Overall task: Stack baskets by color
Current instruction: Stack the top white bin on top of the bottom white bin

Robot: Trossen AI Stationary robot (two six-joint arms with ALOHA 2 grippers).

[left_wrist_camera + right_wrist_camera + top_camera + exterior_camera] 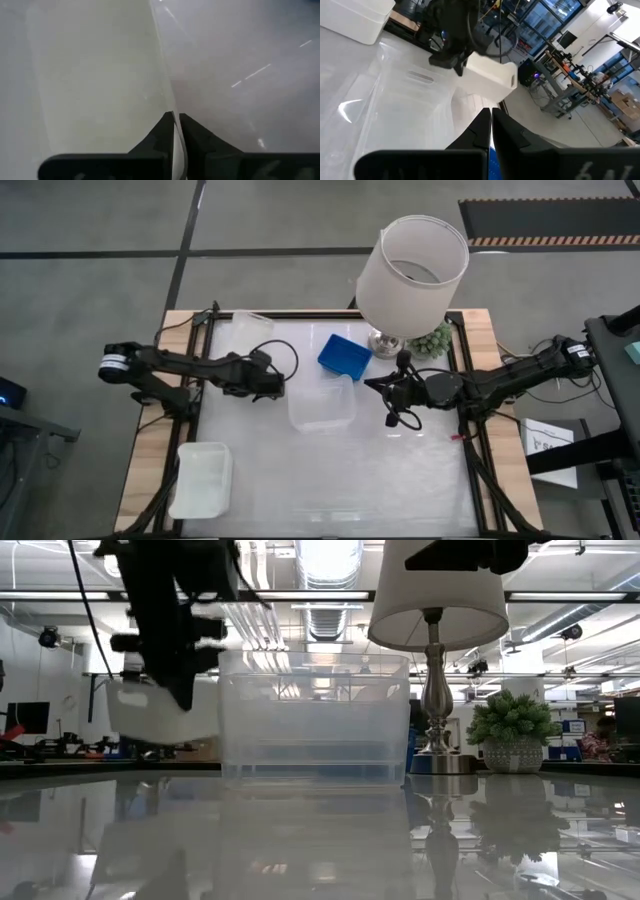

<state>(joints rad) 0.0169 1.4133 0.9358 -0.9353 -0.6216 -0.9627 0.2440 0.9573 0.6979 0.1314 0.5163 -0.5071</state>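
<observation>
The robot's left gripper will release the white basket inside the second white basket (208,474) at the table's near corner.
My left gripper (276,385) hangs left of the table's middle, shut on a white basket (490,75), which also shows lifted in the low view (160,712). A clear basket (322,405) rests on its bottom at mid-table, and a blue basket (344,355) lies just beyond it. A second white basket (202,478) sits on the near left corner. My right gripper (386,388) hovers right of the clear basket, shut and holding nothing. My left gripper pinches the white basket's thin side wall at its rim (171,117) between its two fingers. The fingers come slanting down from the table's left. The basket hangs clear of the table, a little tilted.
A tall lamp with a big white shade (412,270) stands at the far edge right of the blue basket, with a small potted plant (432,338) beside it. Open tabletop (350,480) lies toward the near edge.
</observation>
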